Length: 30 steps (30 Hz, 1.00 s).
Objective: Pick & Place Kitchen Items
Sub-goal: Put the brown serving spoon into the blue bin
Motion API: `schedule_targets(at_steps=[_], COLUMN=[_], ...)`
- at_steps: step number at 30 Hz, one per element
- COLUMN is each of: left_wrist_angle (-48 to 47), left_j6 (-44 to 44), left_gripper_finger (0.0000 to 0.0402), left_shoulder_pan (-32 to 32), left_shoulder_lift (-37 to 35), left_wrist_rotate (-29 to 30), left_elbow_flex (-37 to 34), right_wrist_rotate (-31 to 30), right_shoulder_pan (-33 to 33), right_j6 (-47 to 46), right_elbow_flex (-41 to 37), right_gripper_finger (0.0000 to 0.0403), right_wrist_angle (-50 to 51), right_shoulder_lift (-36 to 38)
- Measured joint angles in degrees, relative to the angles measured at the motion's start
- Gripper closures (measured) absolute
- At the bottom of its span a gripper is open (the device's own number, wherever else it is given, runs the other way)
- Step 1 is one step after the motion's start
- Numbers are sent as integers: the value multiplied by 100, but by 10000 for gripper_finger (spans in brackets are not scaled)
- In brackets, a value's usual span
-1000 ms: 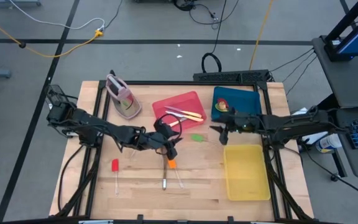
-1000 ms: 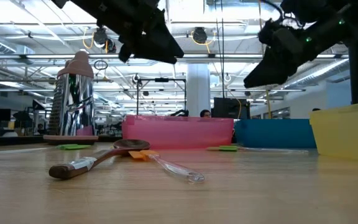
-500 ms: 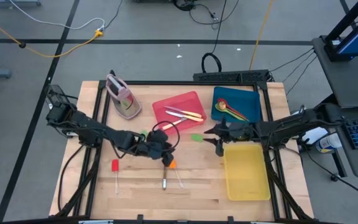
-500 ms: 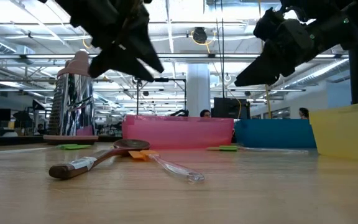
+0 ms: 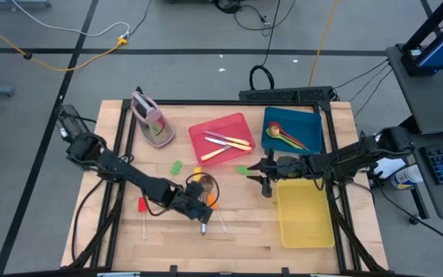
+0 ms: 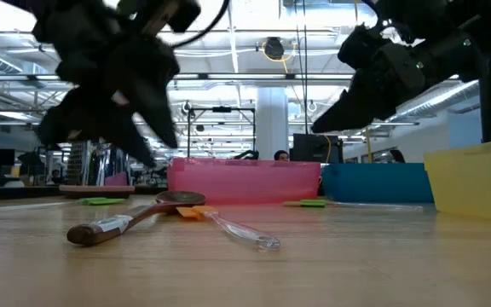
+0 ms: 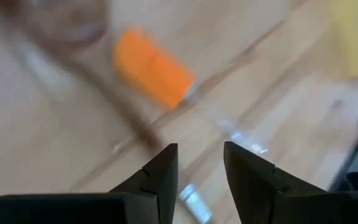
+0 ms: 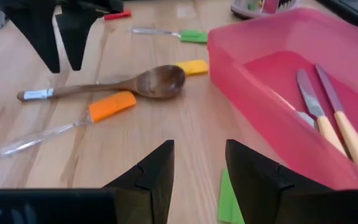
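My left gripper, over the brown wooden spoon's handle end, should grip the handle's middle (image 6: 146,211) before passing the spoon to my right gripper.
My left gripper (image 5: 202,214) is open and hovers above the handle of a brown wooden spoon (image 6: 135,220). The spoon lies flat on the table beside an orange-headed, clear-handled spatula (image 7: 154,76). In the left wrist view my gripper's (image 7: 201,149) fingers stand over both handles without touching them. My right gripper (image 5: 263,185) is open above a green spatula (image 5: 242,170), whose head shows between its fingers (image 8: 229,199). Cream-handled knives (image 8: 331,121) lie in the red tray (image 5: 206,131). Spoons (image 5: 283,135) lie in the blue tray (image 5: 314,123).
A yellow tray (image 5: 304,231) stands near the right front. The pink-grey stand (image 5: 152,119) is at the far left. A second green spatula (image 5: 177,167), a yellow-headed piece (image 5: 197,171) and a red spatula (image 5: 141,206) lie loose on the wood.
My left gripper has gone toward the table's near edge and down, from beside the red tray to over the brown spoon's handle. My right gripper has gone a little toward the near edge and the left, away from the blue tray and closer to the green spatula. No utensil has moved.
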<state>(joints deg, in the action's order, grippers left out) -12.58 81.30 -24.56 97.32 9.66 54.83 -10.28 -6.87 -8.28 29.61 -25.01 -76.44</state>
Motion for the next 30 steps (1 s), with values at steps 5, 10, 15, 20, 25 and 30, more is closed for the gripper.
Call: schedule_targets(at_steps=[5, 10, 15, 20, 25, 30], left_wrist_angle=[-181, 95, 120, -270, -554, -679], left_j6=[304, 239, 223, -21, -15, -35], left_gripper_finger=[270, 270, 270, 271, 281, 340], left_shoulder_pan=[-33, 45, 123, 155, 170, 226], left_shoulder_lift=[315, 650, 798, 806, 810, 811], left_wrist_rotate=[-220, -215, -232, -281, -231, -238], left_elbow_flex=[0, 7, 24, 30, 33, 24], right_wrist_rotate=[1, 5, 6, 8, 8, 8], right_shoulder_pan=[0, 0, 0, 0, -2, -3], right_j6=[1, -74, -130, -150, -150, -152], right_elbow_flex=[0, 0, 0, 0, 0, 0], right_gripper_finger=[269, 269, 273, 273, 273, 273], right_wrist_angle=[-44, -43, -5, 0, 0, 0], right_shoulder_lift=[-52, -53, -53, -53, -53, -53])
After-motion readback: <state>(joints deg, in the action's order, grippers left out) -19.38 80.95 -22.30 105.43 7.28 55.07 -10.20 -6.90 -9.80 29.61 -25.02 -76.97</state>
